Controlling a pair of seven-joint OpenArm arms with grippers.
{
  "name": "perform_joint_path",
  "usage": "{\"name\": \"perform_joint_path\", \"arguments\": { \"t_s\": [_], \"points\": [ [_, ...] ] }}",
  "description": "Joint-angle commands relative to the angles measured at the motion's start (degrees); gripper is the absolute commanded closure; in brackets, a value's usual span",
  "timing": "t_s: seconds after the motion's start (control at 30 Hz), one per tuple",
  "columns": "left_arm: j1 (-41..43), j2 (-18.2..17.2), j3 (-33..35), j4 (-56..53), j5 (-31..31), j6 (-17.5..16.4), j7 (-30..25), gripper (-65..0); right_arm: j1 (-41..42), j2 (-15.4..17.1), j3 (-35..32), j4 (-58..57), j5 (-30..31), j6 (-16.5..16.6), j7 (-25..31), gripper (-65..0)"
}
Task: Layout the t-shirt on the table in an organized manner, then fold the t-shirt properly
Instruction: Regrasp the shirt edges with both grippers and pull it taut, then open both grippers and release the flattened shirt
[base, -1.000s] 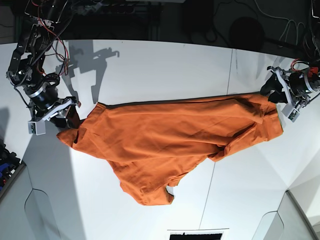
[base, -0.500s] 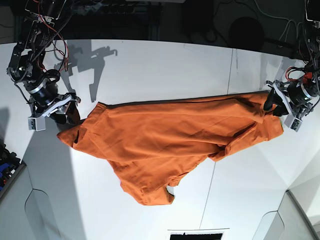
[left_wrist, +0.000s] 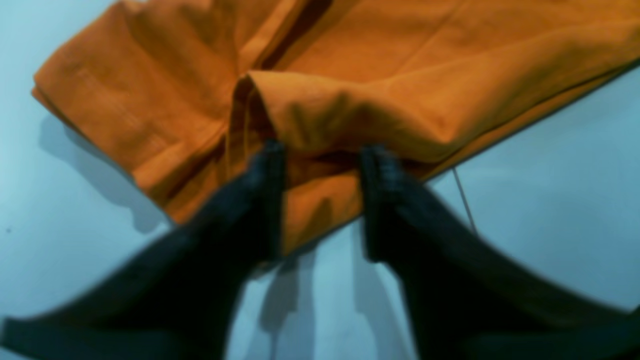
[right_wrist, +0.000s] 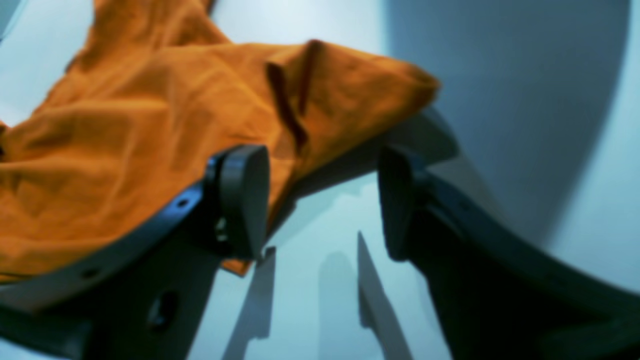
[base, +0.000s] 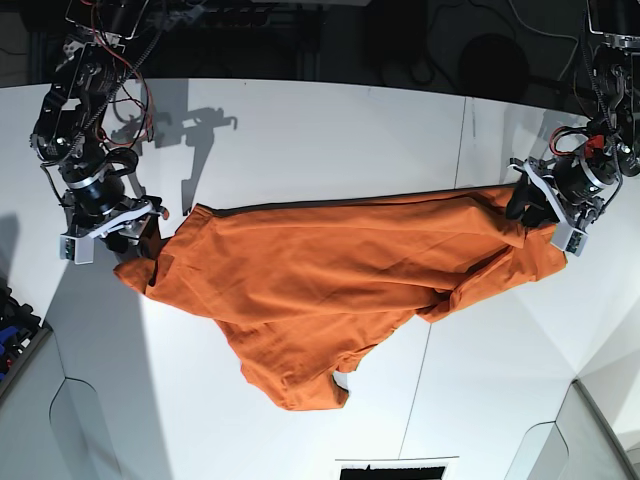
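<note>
The orange t-shirt's end lies doubled, so next I pull the upper layer (right_wrist: 280, 168) with my left gripper back toward my base before folding the shirt.
The orange t-shirt (base: 320, 280) lies spread and rumpled across the white table (base: 320, 130), with a bit of white (base: 340, 381) showing at its near end. My left gripper (base: 530, 205) is at the shirt's right corner. In the left wrist view (left_wrist: 322, 155) its jaws stand apart, and a raised fold of the shirt (left_wrist: 400, 75) sits at the fingertips. My right gripper (base: 140, 235) is at the shirt's left corner. In the right wrist view (right_wrist: 320, 170) its jaws are wide apart, and the shirt (right_wrist: 150, 125) lies beneath one finger (right_wrist: 245, 195).
A thin dark seam (base: 462, 140) crosses the table near the right side. The table's dark far edge (base: 300, 78) runs along the top, with cables and dark gear behind it. A dark object (base: 12, 325) sits at the left edge.
The left gripper moved left and slightly down along the shirt's right corner. The right gripper shifted a little up and right at the left corner. The shirt has barely moved.
</note>
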Motion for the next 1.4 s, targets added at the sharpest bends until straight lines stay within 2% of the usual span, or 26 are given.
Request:
{"name": "perform_joint_path", "arguments": {
  "t_s": [0.0,0.1,0.2,0.3,0.33,0.4,0.53,0.57,0.67,0.8,0.87,0.93,1.07,1.13,1.3,1.33,1.37],
  "points": [
    [-0.61,-1.09,-0.63,0.63,-0.33,-0.02,-1.22,-13.9,1.79,0.07,0.02,-0.31,0.52,0.31,2.1,-34.3],
    [-0.57,-1.09,-0.63,0.63,1.14,-0.02,-0.83,0.0,5.51,-0.55,-0.28,-5.33,-0.5,1.14,2.29,-34.3],
    [-0.55,-1.11,-0.63,0.63,1.66,0.0,0.72,0.0,8.92,-0.52,-0.28,-10.43,-0.72,1.22,2.32,-34.3],
    [-0.55,-1.44,-0.63,0.68,0.9,-0.42,1.79,0.0,10.88,-0.59,-0.7,-12.98,-0.09,4.9,1.92,-34.1],
    [-0.52,-1.73,-0.63,1.01,-0.37,-1.44,2.43,0.0,11.06,-0.57,-1.07,-13.07,-0.02,5.01,1.81,-33.2],
    [0.02,-2.6,-0.66,2.38,-3.3,-3.34,4.13,0.0,11.02,-0.55,-1.73,-12.98,-0.09,4.96,1.81,-25.1],
    [3.96,-5.22,-0.66,7.91,-6.86,-4.39,5.55,0.0,10.71,-0.52,-1.81,-12.98,-0.11,5.68,1.18,-0.7],
    [5.16,-5.79,-0.66,9.57,-6.84,-4.39,5.53,0.0,10.71,-0.44,-1.81,-12.98,-0.15,5.68,1.16,0.0],
    [8.17,-7.04,-0.68,14.23,-6.82,-4.37,5.88,0.0,10.71,-0.42,-1.53,-11.89,-0.26,5.7,0.15,0.0],
    [11.41,-7.43,-1.7,18.23,-6.82,-4.37,6.49,0.0,9.97,-0.39,0.22,-7.23,-0.17,5.66,-4.94,0.0],
    [13.33,-7.43,-3.76,19.58,-7.32,-4.39,7.21,0.0,7.89,-0.22,1.84,-3.23,0.24,5.64,-5.81,0.0],
    [15.43,-7.41,-6.95,20.96,-9.84,-5.27,8.28,0.0,5.03,0.46,3.52,0.76,1.88,5.68,-5.81,0.0],
    [20.22,-7.41,-13.44,22.97,-18.05,-9.78,11.58,0.0,-1.09,1.86,6.56,5.95,6.1,7.41,-6.08,0.0],
    [22.56,-7.39,-15.26,23.26,-21.35,-9.78,13.18,0.0,-3.65,2.01,7.85,6.99,7.63,8.7,-6.16,0.0],
    [27.04,-7.26,-15.65,23.26,-25.29,-9.78,14.95,0.0,-8.09,1.97,9.16,7.23,8.81,9.01,-6.19,0.0],
    [27.74,-7.23,-15.65,23.26,-25.73,-9.78,14.97,0.0,-8.68,1.97,9.16,7.23,8.81,9.01,-6.21,-2.9],
    [28.37,-7.26,-15.65,23.26,-25.73,-9.78,14.97,0.0,-9.16,1.97,9.16,7.23,8.81,8.96,-6.16,-11.5]
  ]
}}
